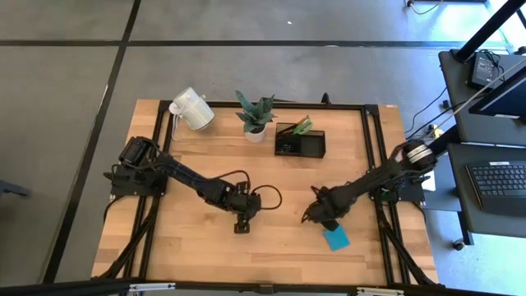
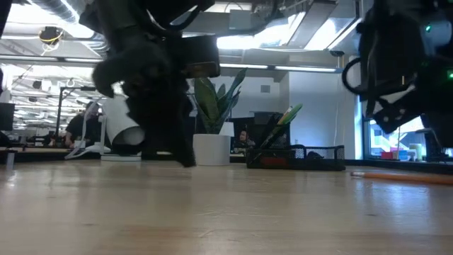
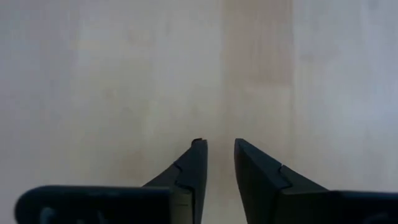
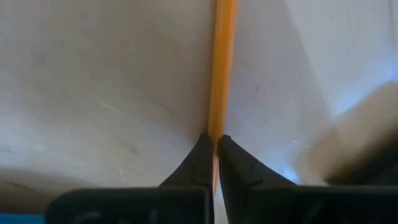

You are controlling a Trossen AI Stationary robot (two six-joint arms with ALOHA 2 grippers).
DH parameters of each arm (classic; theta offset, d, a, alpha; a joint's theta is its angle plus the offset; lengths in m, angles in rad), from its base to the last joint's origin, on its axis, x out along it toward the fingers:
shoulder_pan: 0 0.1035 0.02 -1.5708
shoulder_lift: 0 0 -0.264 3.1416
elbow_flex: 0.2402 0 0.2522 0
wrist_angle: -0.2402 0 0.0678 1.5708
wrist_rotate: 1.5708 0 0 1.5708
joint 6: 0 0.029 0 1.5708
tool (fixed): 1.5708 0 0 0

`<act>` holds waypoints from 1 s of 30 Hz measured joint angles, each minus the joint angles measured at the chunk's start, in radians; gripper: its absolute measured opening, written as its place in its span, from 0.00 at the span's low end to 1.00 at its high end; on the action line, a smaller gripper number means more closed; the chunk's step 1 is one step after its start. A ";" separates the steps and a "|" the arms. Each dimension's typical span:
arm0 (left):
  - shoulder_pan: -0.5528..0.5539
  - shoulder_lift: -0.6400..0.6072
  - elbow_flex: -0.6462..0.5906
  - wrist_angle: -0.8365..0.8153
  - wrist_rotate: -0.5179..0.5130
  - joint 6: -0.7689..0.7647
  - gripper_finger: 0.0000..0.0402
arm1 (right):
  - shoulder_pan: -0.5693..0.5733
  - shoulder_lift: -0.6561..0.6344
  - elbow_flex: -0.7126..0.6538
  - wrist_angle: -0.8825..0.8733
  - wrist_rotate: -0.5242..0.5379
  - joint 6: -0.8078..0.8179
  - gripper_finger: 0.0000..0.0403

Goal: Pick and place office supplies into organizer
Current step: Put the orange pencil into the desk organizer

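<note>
My right gripper will release the orange pencil into my left gripper's fingers, over the bare wood (image 1: 277,215) between both grippers.
An orange pencil (image 4: 221,68) runs across the pale wood table, and my right gripper (image 4: 214,142) is shut on it; the low view shows the pencil (image 2: 403,177) down at table level. In the high view this gripper (image 1: 316,212) hangs over the table's right half, just beside the blue sticky-note pad (image 1: 335,238). The black organizer (image 1: 300,141) stands near the far edge with green-handled scissors (image 1: 302,126) sticking up out of it. My left gripper (image 1: 241,222) hovers at the table's middle, its fingers (image 3: 193,168) slightly open over bare wood. My right gripper pinches the orange pencil's shaft (image 4: 216,132) between its two fingertips, one on each side. The fingers slant down from above, and the pencil runs straight ahead from between them. It lies low along the tabletop; I cannot tell whether it is lifted.
A white lamp stands at the far left, next to a potted plant (image 1: 256,117) in a white pot. Black rails (image 1: 374,164) frame the table. Bare wood spreads between the two grippers and along the near edge.
</note>
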 joint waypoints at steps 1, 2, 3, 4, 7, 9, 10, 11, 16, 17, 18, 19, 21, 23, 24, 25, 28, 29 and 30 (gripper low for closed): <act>0.005 0.000 0.000 0.012 -0.019 0.018 0.18 | 0.000 0.027 0.023 -0.024 0.001 -0.026 0.03; 0.008 0.000 0.000 0.023 -0.036 0.036 0.18 | 0.000 0.056 0.049 -0.049 0.005 -0.055 0.03; 0.010 0.000 0.000 0.031 -0.057 0.054 0.18 | 0.000 0.085 0.075 -0.075 0.006 -0.082 0.02; 0.012 0.000 0.000 0.033 -0.080 0.066 0.17 | 0.000 0.112 0.101 -0.101 0.007 -0.109 0.02; 0.023 0.000 0.000 0.042 -0.139 0.072 0.17 | 0.000 0.178 0.188 -0.157 0.031 -0.175 0.02; 0.029 0.000 0.000 0.042 -0.146 0.072 0.16 | 0.000 0.206 0.248 -0.150 0.071 -0.207 0.02; 0.030 0.000 0.000 0.042 -0.148 0.072 0.16 | 0.000 0.216 0.281 -0.119 0.094 -0.223 0.02; 0.030 0.000 0.000 0.039 -0.147 0.072 0.15 | -0.001 0.219 0.313 -0.050 0.115 -0.234 0.02; 0.023 -0.001 0.000 0.016 -0.123 0.072 0.14 | -0.001 0.232 0.415 0.087 0.148 -0.320 0.01; 0.021 -0.001 0.000 0.006 -0.123 0.071 0.14 | -0.001 0.234 0.427 0.140 0.148 -0.339 0.01; 0.019 -0.001 0.000 0.004 -0.123 0.071 0.14 | -0.002 0.237 0.434 0.184 0.153 -0.352 0.01; 0.015 -0.001 0.000 0.001 -0.123 0.070 0.14 | -0.006 0.241 0.435 0.188 0.156 -0.357 0.00; 0.008 -0.002 0.000 -0.016 -0.123 0.060 0.13 | -0.013 0.246 0.433 0.168 0.157 -0.365 0.00; -0.001 -0.004 0.000 -0.022 -0.122 0.056 0.13 | -0.014 0.260 0.433 0.185 0.160 -0.372 0.00; -0.004 -0.006 0.000 -0.026 -0.122 0.057 0.13 | -0.014 0.266 0.433 0.198 0.162 -0.383 0.00; -0.007 -0.007 0.000 -0.028 -0.122 0.056 0.13 | -0.014 0.271 0.433 0.212 0.164 -0.387 0.00; -0.014 -0.012 0.000 -0.023 -0.122 0.078 0.13 | -0.014 0.273 0.433 0.262 0.164 -0.392 0.00; -0.018 -0.012 0.000 -0.014 -0.122 0.096 0.14 | -0.014 0.274 0.433 0.271 0.162 -0.398 0.00; -0.020 -0.012 0.001 -0.005 -0.123 0.117 0.14 | -0.014 0.274 0.433 0.279 0.161 -0.406 0.00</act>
